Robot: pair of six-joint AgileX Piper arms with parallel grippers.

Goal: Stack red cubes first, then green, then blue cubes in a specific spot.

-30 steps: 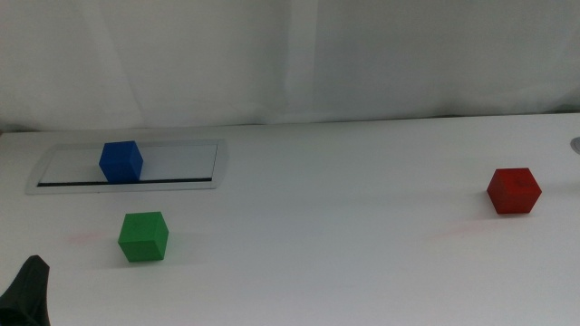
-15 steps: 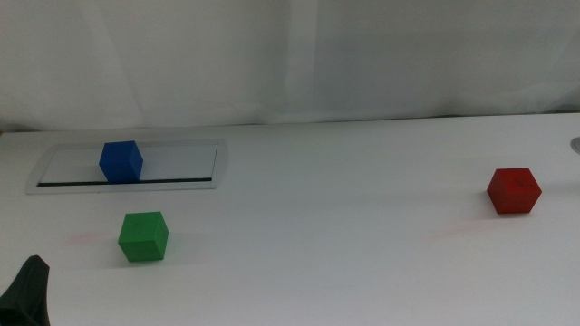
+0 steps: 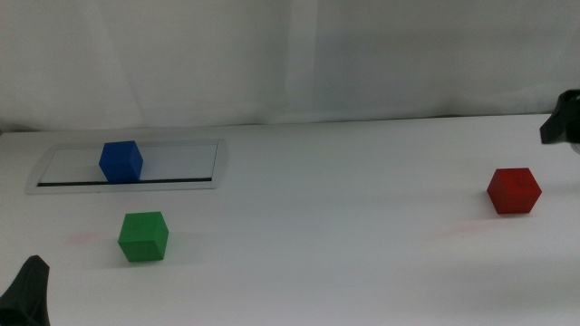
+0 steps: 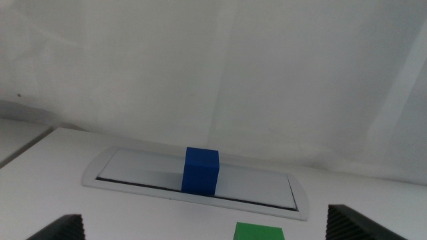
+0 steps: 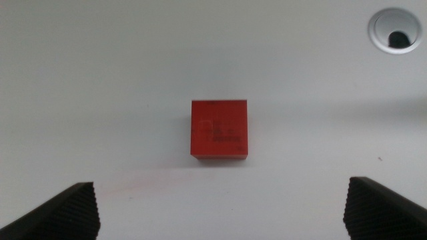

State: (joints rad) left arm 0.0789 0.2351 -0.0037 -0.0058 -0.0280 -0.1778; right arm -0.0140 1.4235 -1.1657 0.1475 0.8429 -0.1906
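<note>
I should next close my right gripper on the red cube's opposite sides (image 3: 514, 191) (image 5: 219, 129), placing one finger on the side that is toward the green cube.
The red cube (image 3: 514, 190) sits on the white table at the right; in the right wrist view the red cube (image 5: 219, 129) lies ahead of and between the jaws. My right gripper (image 5: 223, 200) is open and empty, and shows at the right edge of the middle view (image 3: 564, 118), above and behind the red cube. The green cube (image 3: 143, 236) sits at the front left and also shows in the left wrist view (image 4: 259, 233). The blue cube (image 3: 120, 161) stands on the grey-framed plate (image 3: 181, 165). My left gripper (image 3: 27, 294) waits at the bottom left, open and empty (image 4: 203, 220).
A white backdrop rises behind the table. A round grey grommet hole (image 5: 395, 30) lies in the tabletop beyond the red cube. Faint pink smudges (image 3: 86, 238) (image 3: 453, 233) mark the table near the green cube and near the red cube.
My right gripper has come into the middle view at the right edge, above the red cube. The cubes and the left gripper have not moved.
</note>
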